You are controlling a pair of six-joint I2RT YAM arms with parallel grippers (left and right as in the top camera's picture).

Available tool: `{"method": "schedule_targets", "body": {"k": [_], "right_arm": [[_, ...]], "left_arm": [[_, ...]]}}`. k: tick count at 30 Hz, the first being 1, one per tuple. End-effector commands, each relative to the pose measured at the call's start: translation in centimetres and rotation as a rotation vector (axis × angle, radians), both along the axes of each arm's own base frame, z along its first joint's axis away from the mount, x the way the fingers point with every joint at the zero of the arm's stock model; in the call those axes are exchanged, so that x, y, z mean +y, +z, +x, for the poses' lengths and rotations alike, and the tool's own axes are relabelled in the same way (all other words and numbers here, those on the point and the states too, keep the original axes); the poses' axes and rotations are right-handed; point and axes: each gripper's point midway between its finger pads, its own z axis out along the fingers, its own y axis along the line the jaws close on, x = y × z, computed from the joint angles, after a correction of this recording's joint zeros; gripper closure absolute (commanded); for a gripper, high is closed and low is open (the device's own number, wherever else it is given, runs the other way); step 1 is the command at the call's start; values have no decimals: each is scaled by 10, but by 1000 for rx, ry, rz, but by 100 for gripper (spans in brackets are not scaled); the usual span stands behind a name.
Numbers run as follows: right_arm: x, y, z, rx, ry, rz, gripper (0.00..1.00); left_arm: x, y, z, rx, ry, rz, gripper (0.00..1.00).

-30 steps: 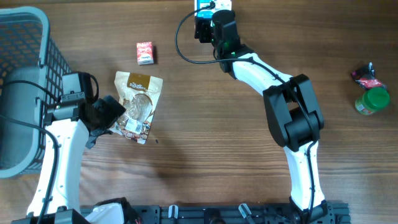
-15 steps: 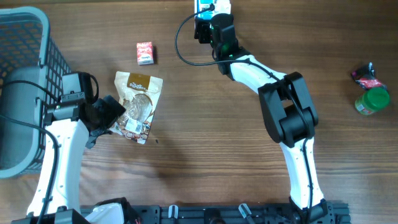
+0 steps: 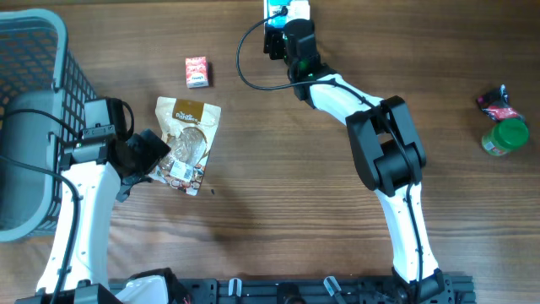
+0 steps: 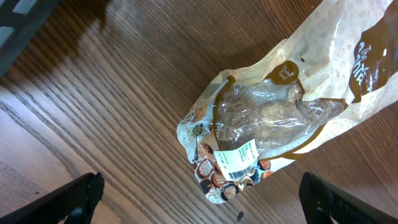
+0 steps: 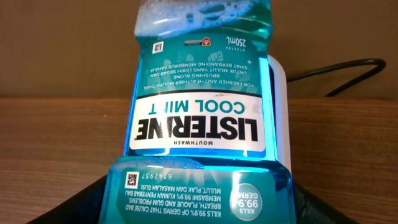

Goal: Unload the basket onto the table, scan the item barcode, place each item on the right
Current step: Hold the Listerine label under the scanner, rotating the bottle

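The teal mouthwash bottle will go down from my right gripper by the dark red wrapper, just beyond the green-lidded jar (image 3: 504, 100).
My right gripper (image 3: 283, 24) (image 5: 196, 211) is shut on a teal Listerine mouthwash bottle (image 3: 275, 10) (image 5: 199, 106) at the table's far edge. The bottle's label faces the wrist camera upside down. Right behind the bottle stands a white scanner (image 3: 300, 8) (image 5: 278, 112) with a black cable (image 5: 348, 71). My left gripper (image 3: 142, 159) (image 4: 202, 190) hovers open over the lower end of a tan snack bag (image 3: 187, 139) (image 4: 280, 112) lying flat on the table. A white barcode sticker (image 4: 236, 158) shows on the bag. Nothing sits between the left fingers.
A small red box (image 3: 197, 72) lies beyond the snack bag. A grey basket (image 3: 63, 38) fills the far left. At the right edge stand a green-lidded jar (image 3: 504, 137) and a dark red wrapper (image 3: 498, 103).
The right arm has shifted slightly left and toward the far edge, carrying the bottle with it. The left arm and snack bag have not moved.
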Motion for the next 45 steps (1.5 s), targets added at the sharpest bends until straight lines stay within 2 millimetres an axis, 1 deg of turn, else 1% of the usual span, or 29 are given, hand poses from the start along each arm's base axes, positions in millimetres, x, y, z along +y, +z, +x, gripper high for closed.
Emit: {"method": "schedule_targets", "body": {"k": [1, 4, 6, 9, 12, 14, 19, 25, 30, 34, 38, 42, 45], "right_arm": [[7, 17, 9, -41, 7, -72, 69], [16, 31, 11, -50, 19, -101, 69], [19, 38, 12, -51, 18, -101, 70], [19, 39, 12, -42, 20, -105, 71], [12, 38, 12, -40, -25, -129, 71], [11, 42, 12, -42, -21, -146, 72], [7, 63, 11, -72, -31, -169, 73], [6, 81, 8, -81, -27, -177, 74], [5, 109, 5, -121, -25, -181, 74], [6, 119, 3, -137, -16, -196, 74], [2, 131, 1, -158, -41, -223, 75], [0, 156, -3, -194, -53, -216, 75], [-1, 167, -5, -208, -55, -209, 76]], "left_arm": [[8, -1, -3, 12, 27, 31, 0], [8, -1, -3, 13, 28, 34, 0], [8, -1, -3, 13, 25, 35, 0], [8, -1, -5, 21, 24, 34, 0], [9, -1, -5, 21, 26, 40, 0], [9, -1, -5, 21, 26, 42, 0], [9, -1, -5, 21, 26, 42, 0], [9, -1, -5, 21, 26, 42, 0], [9, -1, -5, 21, 26, 42, 0], [9, -1, -5, 21, 26, 43, 0], [11, -1, -5, 23, 29, 52, 0], [11, -1, -5, 22, 29, 52, 0], [11, -1, -5, 23, 28, 53, 0]]}}
